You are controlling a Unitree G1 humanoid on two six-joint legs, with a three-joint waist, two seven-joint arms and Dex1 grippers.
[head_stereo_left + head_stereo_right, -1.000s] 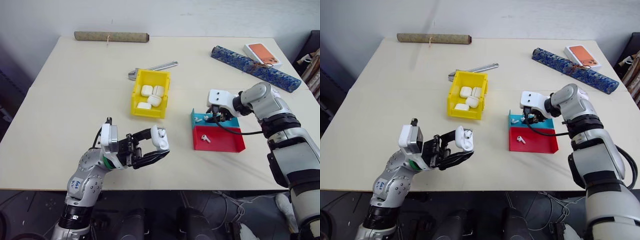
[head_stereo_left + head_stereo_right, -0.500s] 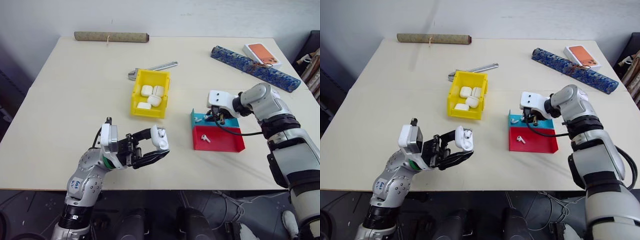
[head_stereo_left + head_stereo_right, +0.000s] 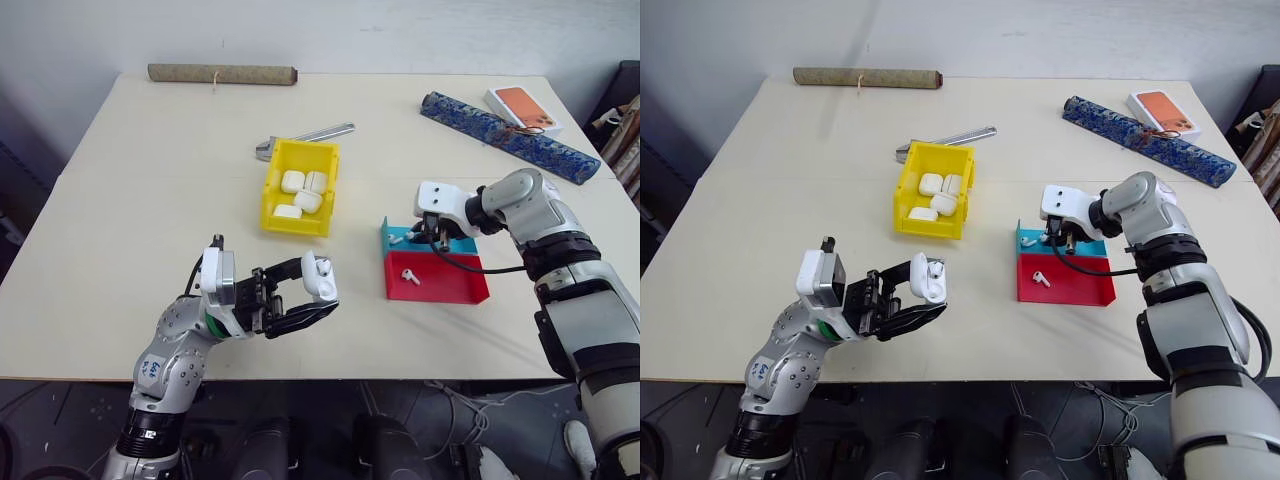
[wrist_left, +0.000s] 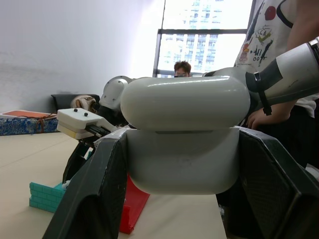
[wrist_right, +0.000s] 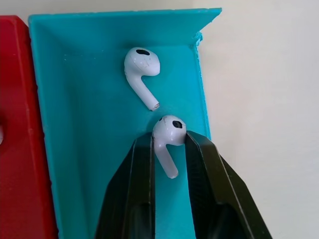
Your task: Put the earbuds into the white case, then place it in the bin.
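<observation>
The earbud will go inside the open white case (image 3: 350,222), where I will let go of it with my right gripper, above the table between the yellow bin and blue tray.
My left gripper (image 3: 318,293) hangs above the table's near edge, shut on the white case (image 3: 321,279), whose lid stands flipped up. In the left wrist view the case (image 4: 184,144) sits wedged between both black fingers. My right gripper (image 5: 168,144) reaches down into the blue tray (image 5: 89,124) and is shut on one of the earbuds (image 5: 168,132), pinching its head. A second earbud (image 5: 141,67) lies loose just beyond it in the same tray. Another earbud (image 3: 409,276) rests in the red tray (image 3: 450,285). The yellow bin (image 3: 271,190) stands mid-table, left of the trays.
Several white cases lie inside the bin. A metal wrench (image 3: 305,138) lies behind it. A cardboard roll (image 3: 222,73) sits at the far edge; a blue patterned roll (image 3: 510,135) and an orange-topped white box (image 3: 524,105) are far right. A person (image 4: 279,59) stands beyond the table.
The right gripper's fingers have drawn together over the blue tray. Both arms and the case stay where they were.
</observation>
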